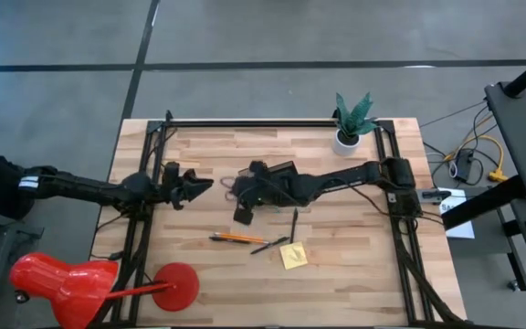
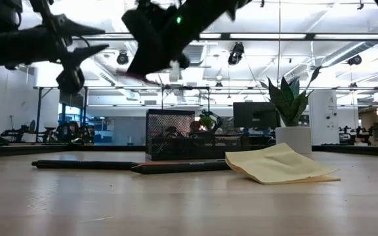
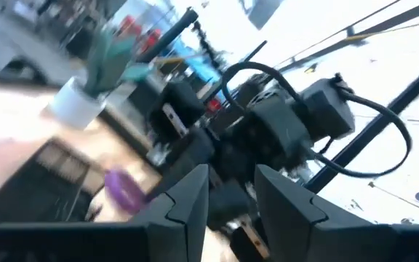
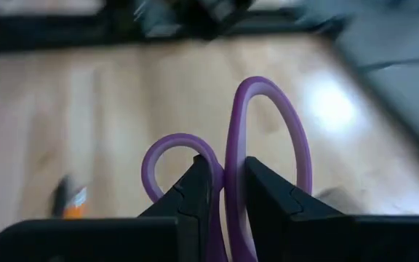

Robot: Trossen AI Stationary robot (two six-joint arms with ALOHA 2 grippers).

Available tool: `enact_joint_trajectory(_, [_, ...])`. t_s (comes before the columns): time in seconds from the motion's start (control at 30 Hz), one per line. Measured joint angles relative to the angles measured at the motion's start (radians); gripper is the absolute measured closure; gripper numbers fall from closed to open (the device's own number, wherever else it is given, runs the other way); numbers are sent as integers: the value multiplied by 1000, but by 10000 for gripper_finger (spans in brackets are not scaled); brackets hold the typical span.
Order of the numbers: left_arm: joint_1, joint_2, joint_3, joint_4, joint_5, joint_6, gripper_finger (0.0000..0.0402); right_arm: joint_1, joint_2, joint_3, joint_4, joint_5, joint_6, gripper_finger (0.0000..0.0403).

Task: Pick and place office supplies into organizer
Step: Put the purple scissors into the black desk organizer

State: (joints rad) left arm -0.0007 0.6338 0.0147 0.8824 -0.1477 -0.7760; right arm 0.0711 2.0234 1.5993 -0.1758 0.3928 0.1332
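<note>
Next, my right gripper releases the purple-handled scissors, now held high over the table's middle, in the end of the black mesh organizer (image 1: 241,175) that faces my left gripper.
My right gripper (image 4: 224,191) is shut on the purple-handled scissors (image 4: 266,138) and holds them high over the middle of the table (image 1: 229,187). The black mesh organizer (image 2: 169,134) stands on the table behind them, partly covered by my right arm in the high view. An orange pencil (image 1: 236,238), three dark pens (image 1: 270,245) (image 1: 294,224) and a yellow sticky-note pad (image 1: 293,256) lie flat on the near part of the table. My left gripper (image 1: 201,187) hovers open at the left, pointing toward the scissors, with nothing between its fingers (image 3: 188,200). My right gripper pinches the scissors between its two fingers where the two purple loops meet (image 4: 228,178). Both loops stick out past the fingertips, and the blades are hidden behind the fingers. The fingers slant downward toward the table's left side. The scissors are lifted clear of the table.
A white pot with a green plant (image 1: 350,128) stands at the far right of the table. A red lamp-like thing (image 1: 62,283) with a red disc (image 1: 176,285) sits at the near left corner. Bare wood lies along the near edge (image 2: 189,203).
</note>
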Motion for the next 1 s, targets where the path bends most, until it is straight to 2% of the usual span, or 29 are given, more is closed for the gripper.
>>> enact_joint_trajectory(0.13, [0, -13, 0, 67, -10, 67, 302, -2, -59, 0, 41, 177, -64, 349])
enact_joint_trajectory(0.23, [0, -21, 0, 92, -18, 108, 302, -14, -79, 0, 156, 263, -142, 349])
enact_joint_trajectory(0.37, [1, -28, 0, 107, -18, 110, 302, -47, -86, 0, 357, 272, -202, 349])
enact_joint_trajectory(0.6, [1, -43, 0, 170, -18, 108, 302, -103, -48, -21, 543, 256, -213, 349])
enact_joint_trajectory(0.8, [1, -63, 0, 199, -18, 108, 302, -127, 27, -75, 864, 261, -216, 349])
enact_joint_trajectory(1.0, [1, -101, -2, 200, -18, 111, 302, -124, 95, -142, 997, 279, -211, 349])
